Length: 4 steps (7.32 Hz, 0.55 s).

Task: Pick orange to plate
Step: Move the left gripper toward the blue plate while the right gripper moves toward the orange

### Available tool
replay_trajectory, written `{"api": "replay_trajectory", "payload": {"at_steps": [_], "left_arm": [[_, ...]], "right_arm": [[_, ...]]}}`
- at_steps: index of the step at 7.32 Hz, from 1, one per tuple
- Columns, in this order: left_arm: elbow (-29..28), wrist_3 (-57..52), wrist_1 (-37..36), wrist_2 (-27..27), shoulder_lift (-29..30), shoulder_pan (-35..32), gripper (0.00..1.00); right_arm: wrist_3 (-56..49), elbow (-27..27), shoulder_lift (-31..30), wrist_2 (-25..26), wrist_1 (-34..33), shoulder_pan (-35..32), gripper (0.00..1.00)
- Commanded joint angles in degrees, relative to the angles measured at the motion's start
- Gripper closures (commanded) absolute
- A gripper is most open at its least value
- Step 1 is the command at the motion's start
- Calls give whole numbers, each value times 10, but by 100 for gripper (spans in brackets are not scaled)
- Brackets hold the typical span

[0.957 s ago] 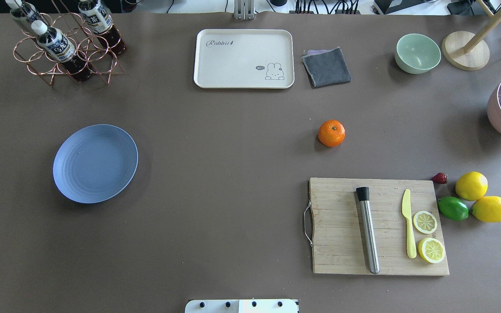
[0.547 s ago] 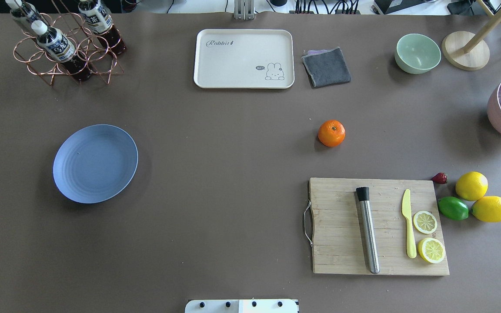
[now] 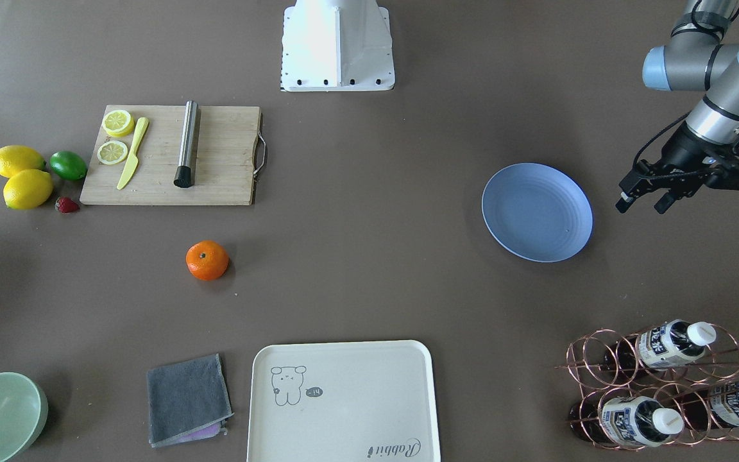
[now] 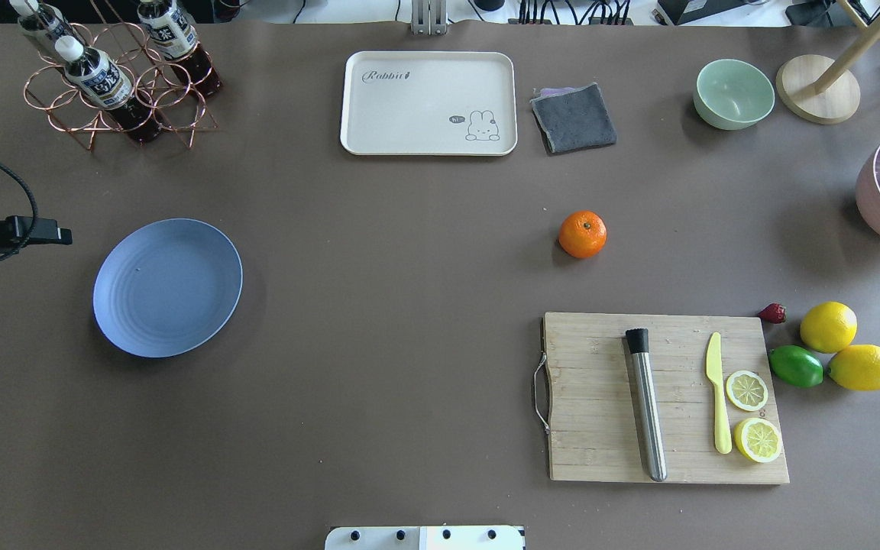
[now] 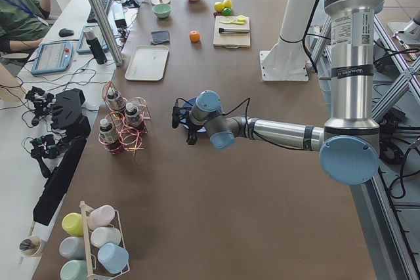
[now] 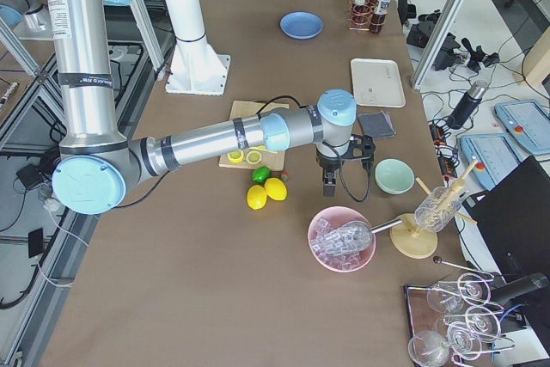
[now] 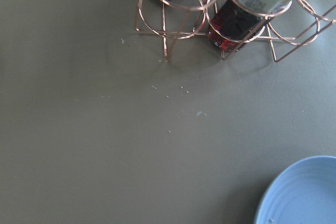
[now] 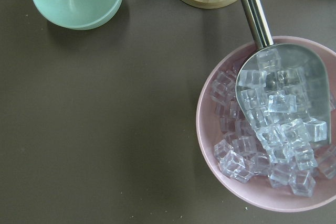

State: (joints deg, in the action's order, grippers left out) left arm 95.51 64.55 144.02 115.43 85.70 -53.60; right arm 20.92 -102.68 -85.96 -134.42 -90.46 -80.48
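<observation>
I should next use my left gripper to grab the outer rim of the light-blue plate point(image 3: 589, 203), on the side farthest from the orange.
The orange point(image 4: 583, 234) rests alone on the brown table right of centre, also seen in the front view as the orange point(image 3: 207, 260). The light-blue plate point(image 4: 167, 287) lies bare at the left, the same plate point(image 3: 537, 212) in the front view. My left gripper point(image 3: 642, 204) hovers just outside the plate's outer rim, open and holding nothing; the overhead view shows this left gripper point(image 4: 58, 235) at the frame's left edge. My right gripper point(image 6: 329, 185) shows only in the right side view, between the green bowl and the lemons, far from the orange; it is open and holding nothing.
A cutting board point(image 4: 600, 428) with a steel muddler, a yellow knife and lemon slices lies below the orange. Lemons point(image 4: 828, 327), a lime and a strawberry sit to its right. At the back stand a cream tray point(image 4: 428, 103), a grey cloth, a green bowl point(image 4: 733, 93) and a bottle rack point(image 4: 115, 80).
My left gripper has come into the overhead view from the left edge, beside the plate. The orange and the plate have not moved.
</observation>
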Motion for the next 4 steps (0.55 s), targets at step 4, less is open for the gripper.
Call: {"api": "replay_trajectory", "payload": {"at_steps": [4], "left_arm": [[-5,12,3,-49,5,96,3]], "right_arm": [[131,3,7,16,85,73,0]]}}
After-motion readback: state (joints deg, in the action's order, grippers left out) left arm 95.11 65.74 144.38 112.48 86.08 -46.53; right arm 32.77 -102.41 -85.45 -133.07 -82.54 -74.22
